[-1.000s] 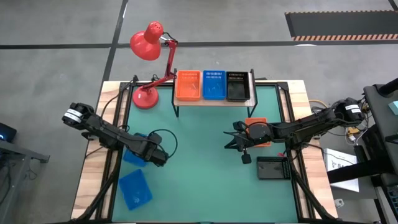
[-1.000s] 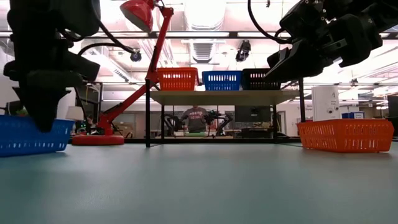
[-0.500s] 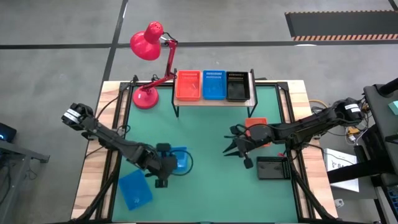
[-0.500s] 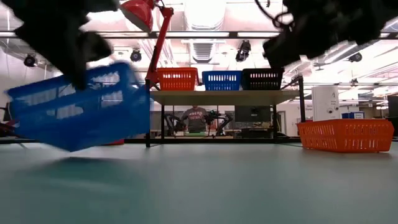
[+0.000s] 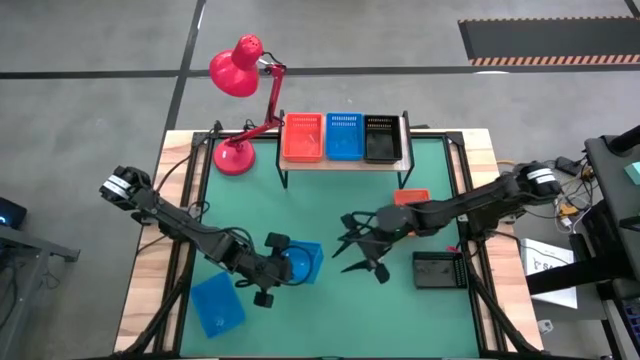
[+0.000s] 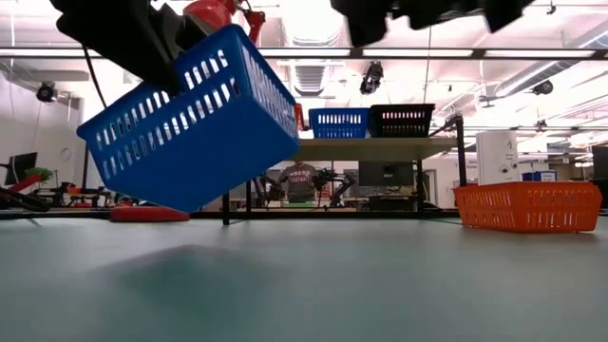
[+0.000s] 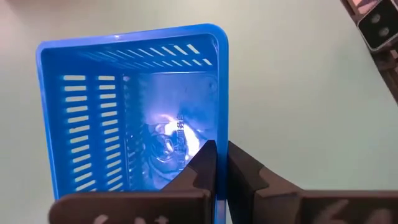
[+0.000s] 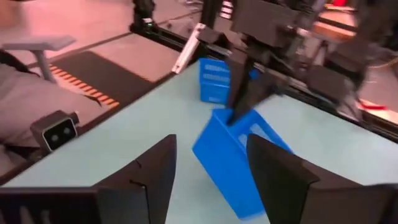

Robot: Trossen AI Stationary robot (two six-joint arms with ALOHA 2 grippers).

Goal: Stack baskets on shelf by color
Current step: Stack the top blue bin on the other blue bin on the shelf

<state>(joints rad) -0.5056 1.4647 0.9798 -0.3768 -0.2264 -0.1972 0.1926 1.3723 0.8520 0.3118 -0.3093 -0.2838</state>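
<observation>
I should next close my right gripper on the near rim (image 5: pixel 320 256) of the blue basket my left gripper holds, opposite my left gripper.
A blue basket (image 5: pixel 301 262) hangs tilted above the near middle of the green table, with my left gripper (image 5: pixel 272 272) shut on it; in the low view the basket (image 6: pixel 190 123) is well clear of the table. My right gripper (image 5: pixel 348 246) stands open just right of it, its fingers wide apart in the right wrist view (image 8: pixel 208 174), holding nothing. The shelf (image 5: pixel 345 163) at the far edge carries an orange (image 5: pixel 302 138), a blue (image 5: pixel 343 137) and a black basket (image 5: pixel 380 138) side by side. My left gripper pinches one long side wall of the blue basket at its rim (image 7: pixel 219 130), one finger inside the basket and one outside. The basket is lifted clear of the table and tilted, with its open top turned toward the wrist camera.
A second blue basket (image 5: pixel 217 305) lies at the near left. An orange basket (image 5: pixel 411 198) sits partly under the right arm. A black basket (image 5: pixel 438 270) lies at the near right. A red desk lamp (image 5: pixel 238 155) stands at the far left, beside the shelf.
My left gripper has lifted the blue basket off the table's left side and carried it toward the right and near edges. The basket now hangs tilted, clear of the table. My right gripper has moved from beside the orange basket toward the table's middle.
</observation>
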